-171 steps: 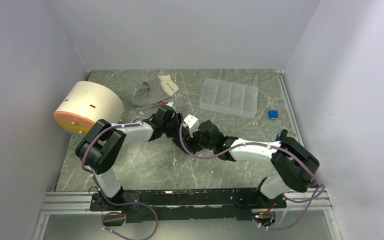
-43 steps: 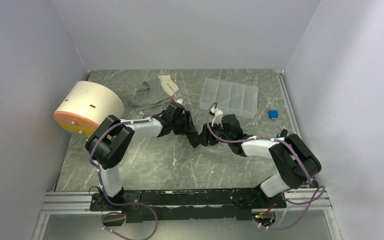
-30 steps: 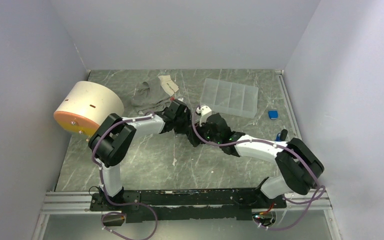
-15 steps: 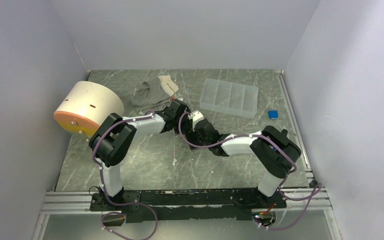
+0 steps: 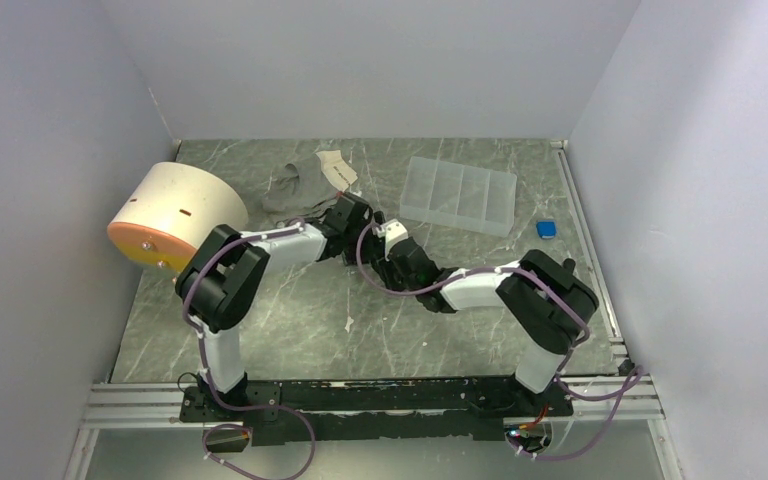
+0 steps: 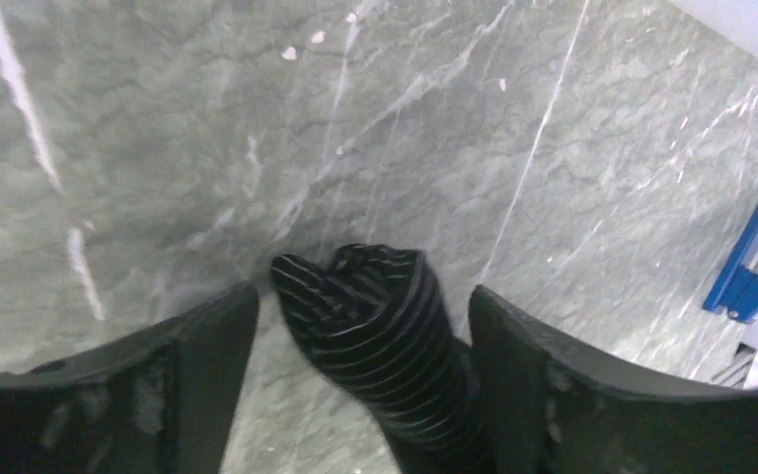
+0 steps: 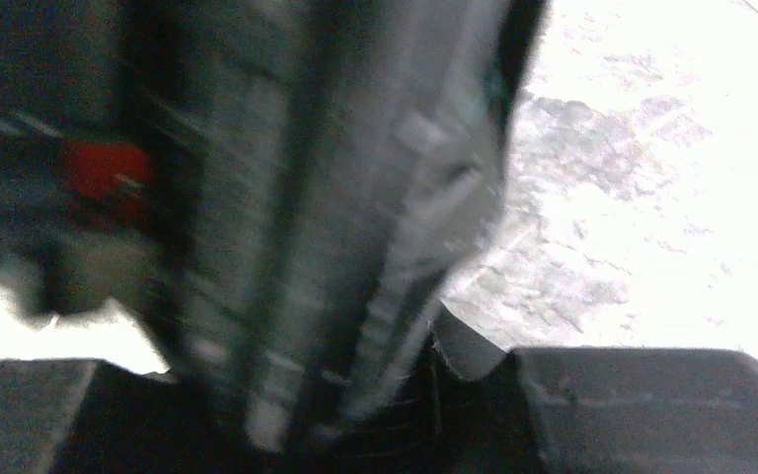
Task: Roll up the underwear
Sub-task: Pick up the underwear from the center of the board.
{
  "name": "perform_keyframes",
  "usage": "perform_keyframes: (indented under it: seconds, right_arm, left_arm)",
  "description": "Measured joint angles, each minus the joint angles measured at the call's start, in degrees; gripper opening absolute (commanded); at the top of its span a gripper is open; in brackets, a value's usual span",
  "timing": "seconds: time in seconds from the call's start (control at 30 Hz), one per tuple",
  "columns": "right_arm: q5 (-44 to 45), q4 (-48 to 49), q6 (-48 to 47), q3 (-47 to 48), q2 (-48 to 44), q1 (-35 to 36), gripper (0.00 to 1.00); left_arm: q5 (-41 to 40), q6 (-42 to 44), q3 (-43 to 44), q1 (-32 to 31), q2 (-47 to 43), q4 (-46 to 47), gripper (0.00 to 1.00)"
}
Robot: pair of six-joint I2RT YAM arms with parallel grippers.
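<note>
The robot's right gripper needs to release the underwear in the clear tray's end compartment (image 5: 500, 203), the one closest to the small blue object. The underwear is still in the right gripper's fingers, away from the tray.
The underwear (image 6: 380, 306) is a tight black ribbed roll held above the marble table by my right gripper. My left gripper (image 6: 362, 296) straddles it, open, with bare table showing between the left finger (image 6: 197, 346) and the roll. In the top view both grippers meet mid-table: the left gripper (image 5: 352, 222) and the right gripper (image 5: 387, 248) almost touch, and the roll is hidden under them. The right wrist view is blurred. Dark ribbed underwear (image 7: 424, 405) fills the space between my right gripper's (image 7: 306, 370) fingers, which are shut on it.
A cream cylinder with an orange face (image 5: 175, 212) lies at the left. A grey garment pile (image 5: 305, 182) sits behind the left gripper. At the back right stands a clear compartment tray (image 5: 458, 195), with a small blue object (image 5: 547, 229) beside it.
My right arm has swung left, up against the left gripper, and its jaws have closed on the roll. The left jaws have opened off it.
</note>
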Motion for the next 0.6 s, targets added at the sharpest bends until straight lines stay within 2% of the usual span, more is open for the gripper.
perform_keyframes:
  seconds: [0.17,0.37,0.6]
  right_arm:
    - [-3.1,-0.7,3.3,-3.2,-3.6,-3.3,0.0]
    - [-8.3,-8.9,7.3,-4.1,-10.8,-12.0,0.0]
    - [-18.6,-14.7,11.2,1.7,-16.2,-21.8,0.0]
  left_arm:
    - [2.0,0.0,-2.2,3.4,-3.0,-0.9,0.96]
    - [1.8,1.4,-7.8,7.5,-14.3,-2.8,0.96]
    - [3.7,3.1,-14.4,7.4,-26.0,-0.3,0.95]
